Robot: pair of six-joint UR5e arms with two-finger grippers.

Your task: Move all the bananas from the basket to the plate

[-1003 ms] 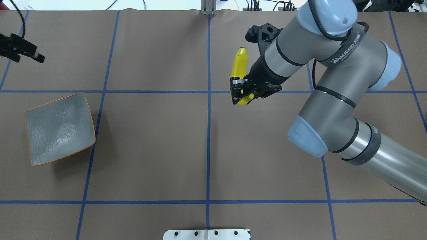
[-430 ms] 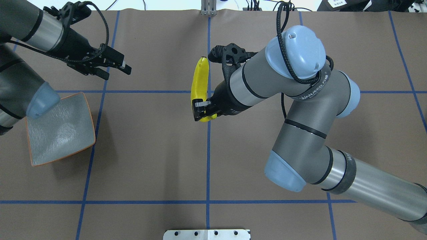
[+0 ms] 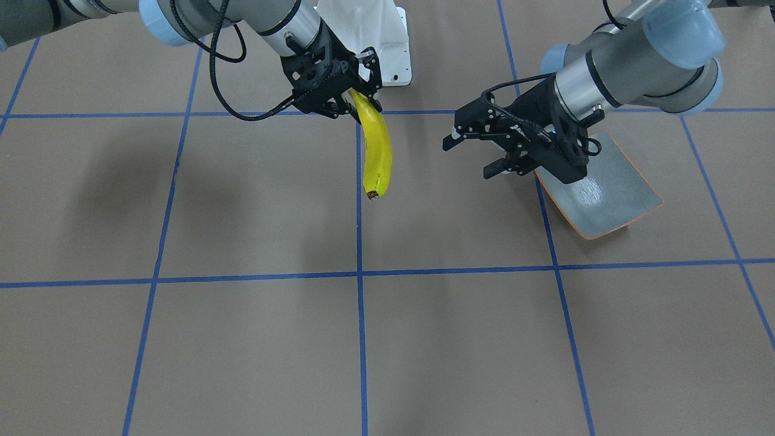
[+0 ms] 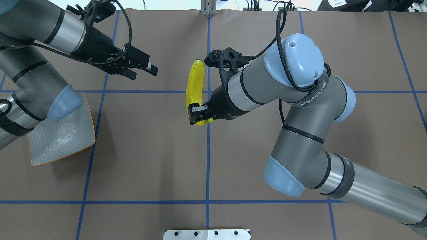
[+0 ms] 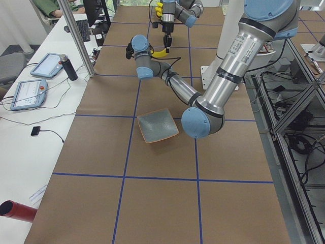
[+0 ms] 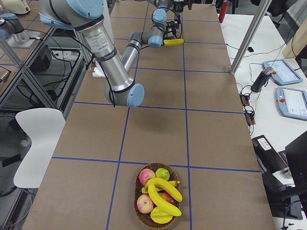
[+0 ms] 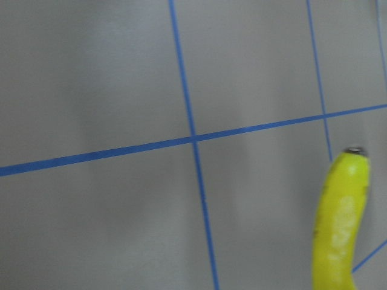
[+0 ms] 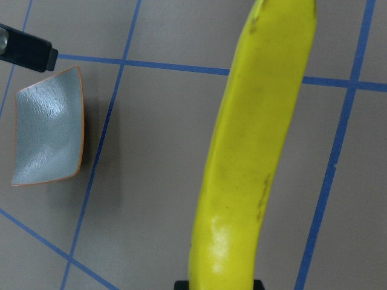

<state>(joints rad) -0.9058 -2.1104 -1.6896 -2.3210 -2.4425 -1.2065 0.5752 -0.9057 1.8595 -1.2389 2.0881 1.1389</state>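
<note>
Next, I move my left gripper to the banana's middle [image 3: 378, 150] [image 7: 338, 237], between the banana's loose end and my right gripper, and close it there.
My right gripper [image 4: 197, 118] is shut on one end of a yellow banana [image 4: 194, 83] and holds it above the table near the centre line. The banana also shows in the front view [image 3: 376, 151], in the right wrist view [image 8: 254, 145] and in the left wrist view [image 7: 338, 223]. My left gripper [image 4: 144, 70] is open and empty, pointing at the banana from the left with a gap between them. The grey-green plate [image 4: 63, 136] lies empty at the left, partly under my left arm. More bananas [image 6: 165, 194] lie in the basket [image 6: 142, 221] at the table's right end.
The basket also holds apples [image 6: 146, 176]. A white mounting plate [image 4: 206, 234] sits at the table's near edge. Blue tape lines [image 4: 208, 160] grid the brown table. Side desks carry tablets [image 5: 25, 94] and a dark bottle [image 5: 68, 67].
My right arm has carried the banana leftward to the centre line. My left arm has swung in from the far left towards the banana and now covers part of the plate.
</note>
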